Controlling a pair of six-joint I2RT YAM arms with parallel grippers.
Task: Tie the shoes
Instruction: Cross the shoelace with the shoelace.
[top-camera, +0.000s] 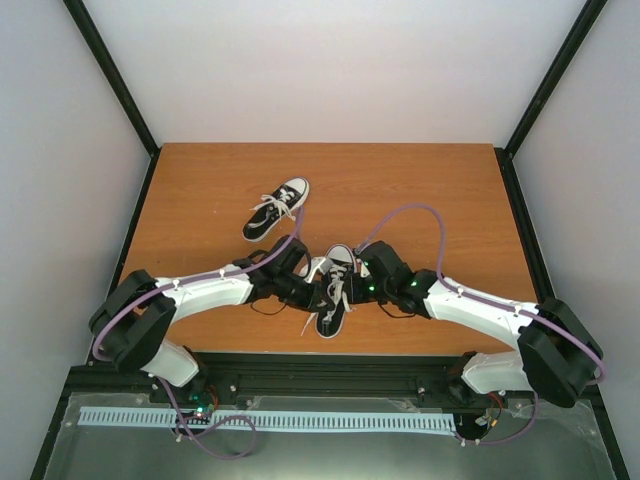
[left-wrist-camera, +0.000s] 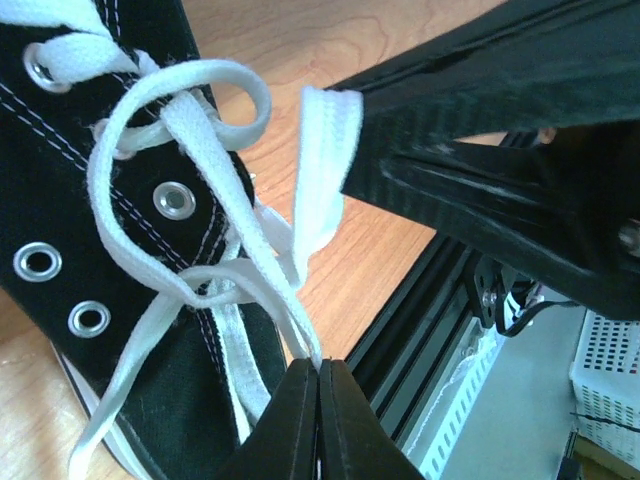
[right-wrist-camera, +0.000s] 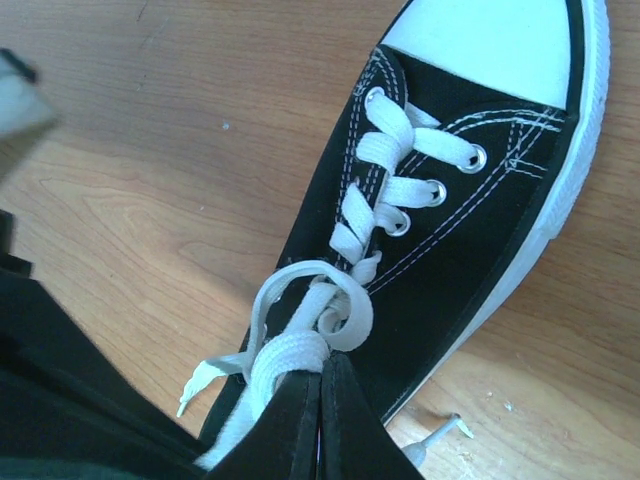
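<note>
The loose knot's curl stands slack while my left gripper pinches the strands below the knot, so next I open my left gripper and take the curl's side (left-wrist-camera: 101, 190) with it.
Two black sneakers with white toe caps lie on the wooden table. One shoe (top-camera: 277, 208) lies apart at the back. The other shoe (top-camera: 335, 288) lies between my grippers, toe pointing away. My left gripper (top-camera: 312, 292) is shut on two strands of its white lace (left-wrist-camera: 262, 262), pinched at the jaw tips (left-wrist-camera: 318, 363). My right gripper (top-camera: 362, 277) is shut on a loop of the same lace (right-wrist-camera: 295, 352) at the jaw tips (right-wrist-camera: 322, 356), just over the shoe's tongue (right-wrist-camera: 470, 200). A loose knot with a curl (right-wrist-camera: 350, 310) sits above the eyelets. The right fingers (left-wrist-camera: 470, 150) show in the left wrist view holding lace.
The black frame rail (top-camera: 330, 362) runs along the table's near edge, close behind the near shoe, and also shows in the left wrist view (left-wrist-camera: 420, 310). Lace ends (right-wrist-camera: 195, 385) trail onto the wood. Purple cables (top-camera: 420, 212) arc over the table. White walls enclose the sides and back.
</note>
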